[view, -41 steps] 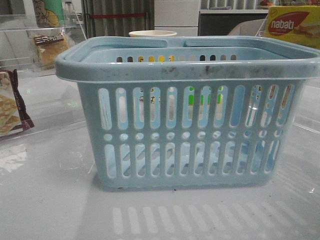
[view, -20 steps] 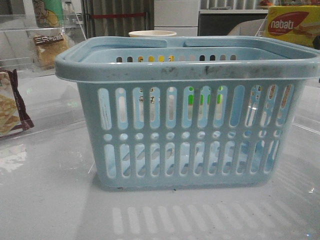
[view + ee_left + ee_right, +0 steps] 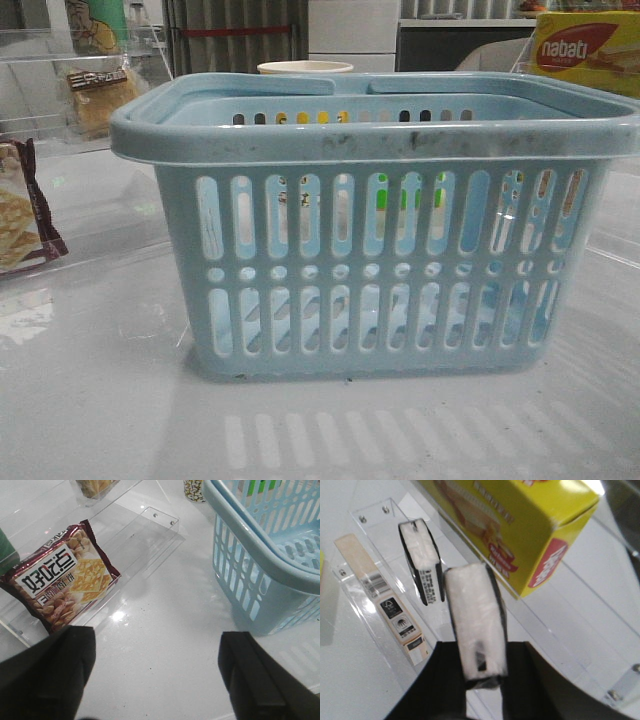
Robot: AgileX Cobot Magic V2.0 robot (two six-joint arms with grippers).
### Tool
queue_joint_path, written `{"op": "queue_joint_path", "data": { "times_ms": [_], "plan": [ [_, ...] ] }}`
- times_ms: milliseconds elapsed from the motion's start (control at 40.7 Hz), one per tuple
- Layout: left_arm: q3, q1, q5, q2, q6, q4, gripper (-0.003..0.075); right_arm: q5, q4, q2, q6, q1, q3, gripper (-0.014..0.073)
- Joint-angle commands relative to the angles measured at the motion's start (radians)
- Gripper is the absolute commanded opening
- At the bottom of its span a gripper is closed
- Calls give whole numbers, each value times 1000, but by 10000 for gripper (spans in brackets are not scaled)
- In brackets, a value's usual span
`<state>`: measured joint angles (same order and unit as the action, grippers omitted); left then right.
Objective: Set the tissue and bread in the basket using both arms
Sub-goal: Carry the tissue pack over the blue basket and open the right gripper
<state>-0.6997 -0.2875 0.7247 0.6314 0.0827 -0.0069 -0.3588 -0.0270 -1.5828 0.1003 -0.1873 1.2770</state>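
I should use my right gripper to set the tissue packet down and let it go in the basket's front corner on the nabati box side (image 3: 472, 315).
The light blue basket (image 3: 375, 270) stands in the middle of the front view and at the side of the left wrist view (image 3: 250, 565). My right gripper (image 3: 482, 655) is shut on a tissue packet (image 3: 475, 615), black-edged with a white face, held just above a clear acrylic shelf. A second such packet (image 3: 422, 560) stands behind it. My left gripper (image 3: 155, 655) is open and empty over the bare white table beside the basket. The bread (image 3: 98, 95), golden-brown with a dark label, sits on a clear shelf at the back left. Neither arm shows in the front view.
A maroon-edged cracker bag (image 3: 62, 580) lies on a clear acrylic stand left of the basket. A yellow nabati box (image 3: 520, 525) stands close behind the held packet, also at the back right (image 3: 585, 50). A flat beige packet (image 3: 385, 605) lies on the shelf. A cup (image 3: 305, 68) stands behind the basket.
In the front view the basket and the goods around it have not moved.
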Motion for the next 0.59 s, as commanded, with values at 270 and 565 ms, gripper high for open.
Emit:
{"op": "queue_joint_path", "data": {
  "times_ms": [270,565],
  "plan": [
    [-29,-9,-71,7,-1,-3,559,-191,-166,337,7,41,38,174],
    [-29,-9,-71,7,-1,-3,559,-255,-173,360,7,368,38,174]
  ]
}}
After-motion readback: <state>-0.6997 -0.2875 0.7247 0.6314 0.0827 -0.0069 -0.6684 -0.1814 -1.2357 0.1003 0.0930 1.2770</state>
